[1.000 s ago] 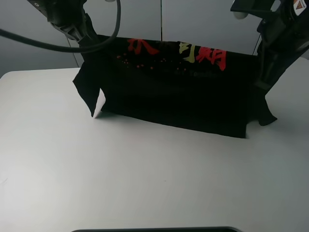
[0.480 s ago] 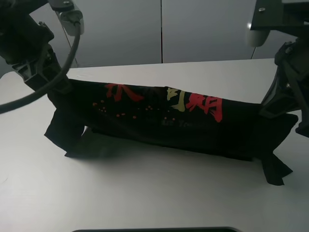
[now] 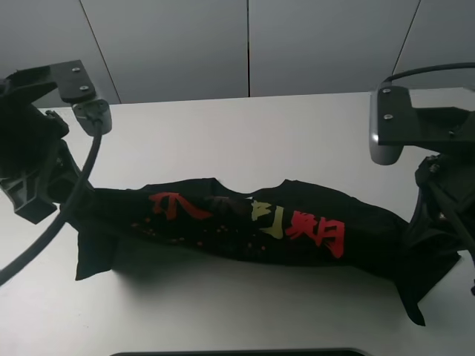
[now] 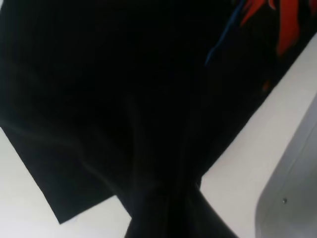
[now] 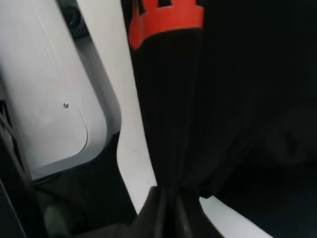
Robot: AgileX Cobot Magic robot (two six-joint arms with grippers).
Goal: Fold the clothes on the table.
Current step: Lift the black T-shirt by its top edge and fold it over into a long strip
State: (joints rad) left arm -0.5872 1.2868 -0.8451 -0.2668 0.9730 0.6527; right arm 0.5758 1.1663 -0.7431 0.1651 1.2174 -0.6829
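Note:
I should release the black T-shirt's end near its far edge [image 3: 151, 190] from my left gripper, beside the closest red character.
The clothes are one black T-shirt [image 3: 245, 222] with red and yellow characters. It is stretched in a long folded band across the white table [image 3: 245, 133], print facing up, sagging onto the tabletop. My left gripper [image 3: 83, 202] is shut on its left end, where a sleeve hangs down. My right gripper [image 3: 417, 236] is shut on its right end, with a flap drooping below. In the left wrist view the black cloth [image 4: 124, 99] fills most of the frame and bunches into the gripper [image 4: 168, 223]. In the right wrist view the cloth [image 5: 223, 99] narrows into the gripper [image 5: 168, 208]. The fingers show at the bottom edge, pinching the fabric.
Grey wall panels [image 3: 245, 44] stand behind the table's far edge. A black cable [image 3: 89, 167] loops off the left arm. A grey wrist mount [image 3: 393, 126] sits above the right arm. A dark strip [image 3: 237, 352] lies along the table's front edge.
Both grippers have come forward and down with the shirt. It hung high at the back of the table; now it is low and sags onto the tabletop nearer the front.

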